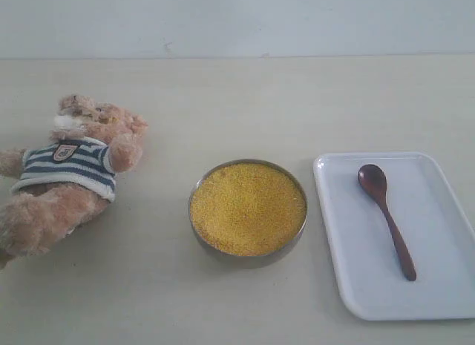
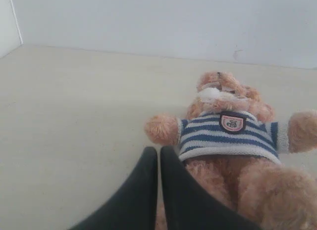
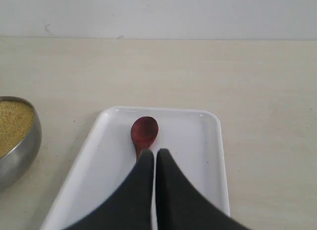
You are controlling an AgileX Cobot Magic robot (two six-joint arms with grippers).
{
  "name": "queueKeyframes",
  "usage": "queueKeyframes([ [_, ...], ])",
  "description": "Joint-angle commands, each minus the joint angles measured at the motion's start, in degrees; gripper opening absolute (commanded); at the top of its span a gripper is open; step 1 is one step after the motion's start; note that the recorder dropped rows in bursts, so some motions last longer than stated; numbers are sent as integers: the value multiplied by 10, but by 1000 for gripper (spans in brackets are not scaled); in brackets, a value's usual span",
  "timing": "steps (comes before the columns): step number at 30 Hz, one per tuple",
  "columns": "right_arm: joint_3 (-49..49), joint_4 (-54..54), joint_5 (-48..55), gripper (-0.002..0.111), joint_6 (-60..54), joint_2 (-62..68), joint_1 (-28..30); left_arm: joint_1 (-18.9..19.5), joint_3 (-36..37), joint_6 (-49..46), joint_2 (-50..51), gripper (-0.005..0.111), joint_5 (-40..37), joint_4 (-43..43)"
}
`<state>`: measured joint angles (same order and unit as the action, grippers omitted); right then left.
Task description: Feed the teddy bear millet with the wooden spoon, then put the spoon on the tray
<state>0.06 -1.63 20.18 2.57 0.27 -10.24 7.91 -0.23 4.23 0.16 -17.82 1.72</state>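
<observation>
Next, my right gripper goes to the wooden spoon on the tray and closes on the handle part (image 1: 388,217) nearest the spoon's round head.
The teddy bear (image 1: 67,174) lies on its back at the left of the table, striped shirt and chest badge up. It also fills the left wrist view as the teddy bear (image 2: 233,136), with my left gripper (image 2: 159,152) shut and empty above its lower body. The millet (image 1: 247,207) fills a round metal bowl (image 1: 199,230) at the centre. The wooden spoon (image 1: 386,215) lies on the white tray (image 1: 438,286) at the right. My right gripper (image 3: 155,154) is shut and empty above the wooden spoon (image 3: 144,133), hiding its handle. Neither gripper shows in the exterior view.
The beige table (image 1: 245,100) ends at a pale wall (image 1: 237,18) behind. In the right wrist view the metal bowl (image 3: 20,151) stands beside the tray (image 3: 193,136).
</observation>
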Motion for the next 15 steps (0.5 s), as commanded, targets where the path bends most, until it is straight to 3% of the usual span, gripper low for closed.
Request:
queueKeyframes([
  [1,-1,4,-2,1,1,-3,4,2,2,-2,-2,4,2,7],
  [10,-1,36,-20,1,-8,-3,4,2,2,-2,-2,4,2,7],
  [15,-1,87,-55,1,-92,-3,4,2,2,-2,-2,4,2,7],
])
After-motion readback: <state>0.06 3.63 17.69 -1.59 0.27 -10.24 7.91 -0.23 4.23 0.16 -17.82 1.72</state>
